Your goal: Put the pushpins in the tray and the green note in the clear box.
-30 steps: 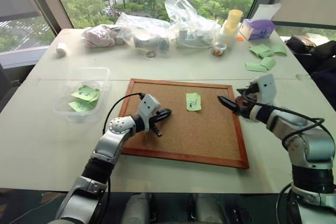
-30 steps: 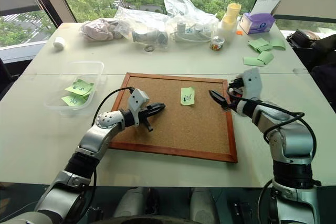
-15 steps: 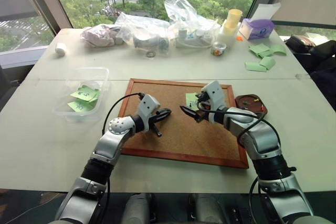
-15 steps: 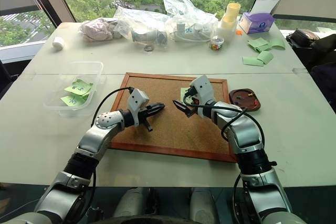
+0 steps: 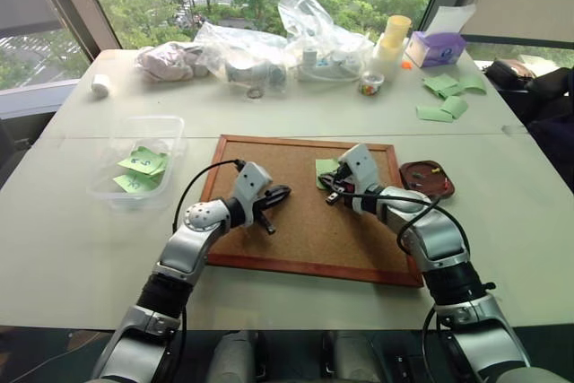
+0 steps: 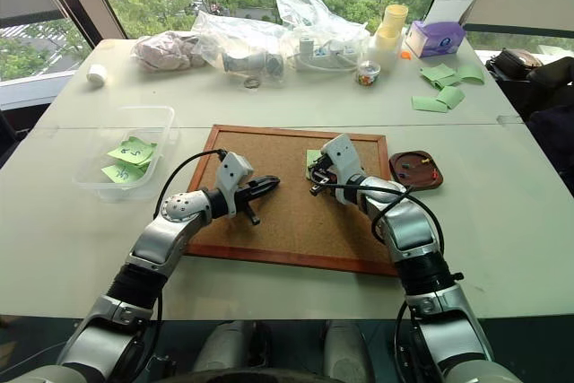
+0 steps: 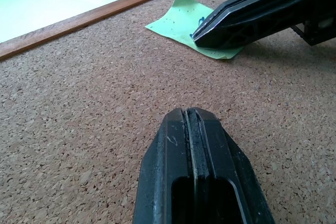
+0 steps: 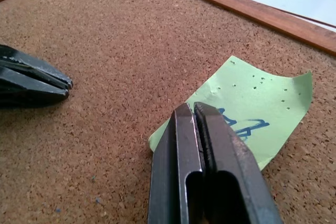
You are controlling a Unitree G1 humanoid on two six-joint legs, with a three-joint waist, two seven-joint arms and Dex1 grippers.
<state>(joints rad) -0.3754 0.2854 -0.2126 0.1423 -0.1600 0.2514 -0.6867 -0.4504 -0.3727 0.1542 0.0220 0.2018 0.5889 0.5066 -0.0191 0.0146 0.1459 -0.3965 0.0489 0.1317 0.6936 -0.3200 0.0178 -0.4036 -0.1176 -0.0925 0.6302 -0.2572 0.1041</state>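
Note:
Next, my right gripper releases the pushpin inside the dark reddish tray (image 5: 420, 182), on the side nearest the corkboard.
The green note (image 5: 323, 169) lies on the corkboard (image 5: 269, 248), its dark writing showing in the right wrist view (image 8: 247, 103). My right gripper (image 5: 333, 195) is shut on a pushpin at the note, and the note's edges curl up off the cork. My left gripper (image 5: 285, 193) hovers shut and empty over the board, a short way left of the note (image 7: 191, 111). The dark reddish tray (image 5: 448, 187) sits just off the board's right edge with small pushpins (image 5: 434, 170) inside. The clear box (image 5: 170, 127) stands at the left with green notes in it.
Along the table's back lie clear plastic bags (image 5: 314, 29), a stack of cups (image 5: 395, 38), a small cup of coloured bits (image 5: 369, 87) and a purple box (image 5: 437, 47). Pale green paper pieces (image 5: 444, 100) lie at the back right. A white roll (image 5: 101, 84) sits far left.
My right arm swung left from over the tray down to the green note, and its fingers went from open to shut. The left arm kept still.

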